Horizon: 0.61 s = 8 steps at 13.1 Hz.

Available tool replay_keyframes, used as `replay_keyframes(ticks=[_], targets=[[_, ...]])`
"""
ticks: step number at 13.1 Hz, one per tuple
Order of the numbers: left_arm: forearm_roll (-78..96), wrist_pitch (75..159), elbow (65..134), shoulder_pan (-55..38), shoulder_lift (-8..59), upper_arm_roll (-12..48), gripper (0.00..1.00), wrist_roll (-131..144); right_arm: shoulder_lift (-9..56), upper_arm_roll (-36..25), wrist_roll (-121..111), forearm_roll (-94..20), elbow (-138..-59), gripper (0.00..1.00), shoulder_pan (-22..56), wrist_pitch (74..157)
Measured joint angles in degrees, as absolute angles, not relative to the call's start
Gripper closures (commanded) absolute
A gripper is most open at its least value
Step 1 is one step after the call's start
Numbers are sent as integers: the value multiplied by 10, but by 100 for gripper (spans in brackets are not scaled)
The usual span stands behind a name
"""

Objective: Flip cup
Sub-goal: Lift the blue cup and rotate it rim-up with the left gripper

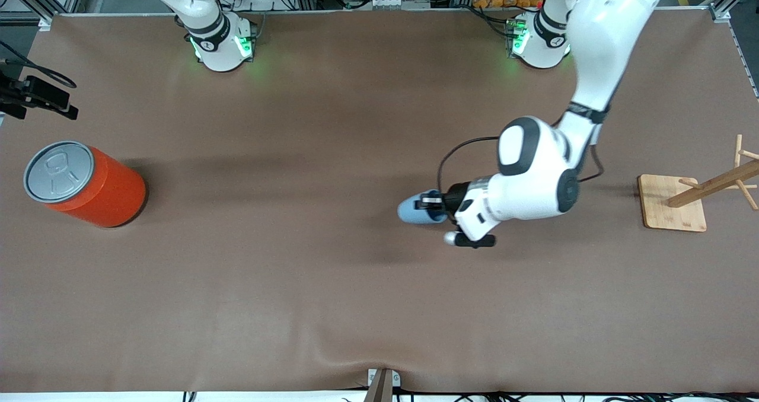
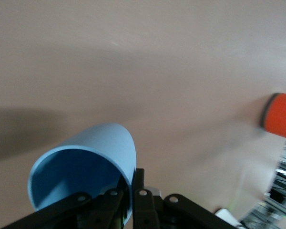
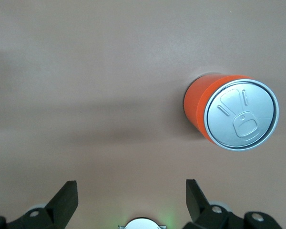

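My left gripper is going to set the light-blue cup, now held over the table's middle, down on the brown table (image 1: 567, 239) near the square base of the wooden rack.
The small light-blue cup (image 1: 412, 210) lies on its side in my left gripper (image 1: 431, 206), over the middle of the table toward the left arm's end. In the left wrist view the cup (image 2: 86, 167) shows its darker blue inside. My left gripper (image 2: 132, 179) is shut on the cup's rim, one finger inside the wall and one outside. My right gripper (image 3: 131, 188) is open and empty, high over the brown table. It shows at the left edge of the front view.
A large orange can (image 1: 89, 182) with a grey pull-tab top stands near the right arm's end of the table; it also shows in the right wrist view (image 3: 229, 112). A wooden rack on a square base (image 1: 673, 203) stands at the left arm's end.
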State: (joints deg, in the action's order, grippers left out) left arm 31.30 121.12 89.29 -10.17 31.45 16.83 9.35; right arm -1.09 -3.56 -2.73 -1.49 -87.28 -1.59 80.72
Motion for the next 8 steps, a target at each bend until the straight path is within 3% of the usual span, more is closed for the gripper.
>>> replay_keyframes(ticks=[4, 8], targets=[[144, 1134, 895, -15, 278, 166, 100, 94, -11, -36, -27, -15, -873, 0, -16, 807], [43, 1129, 910, 19, 273, 165, 100, 94, -11, -36, -27, -15, -873, 0, -16, 807]])
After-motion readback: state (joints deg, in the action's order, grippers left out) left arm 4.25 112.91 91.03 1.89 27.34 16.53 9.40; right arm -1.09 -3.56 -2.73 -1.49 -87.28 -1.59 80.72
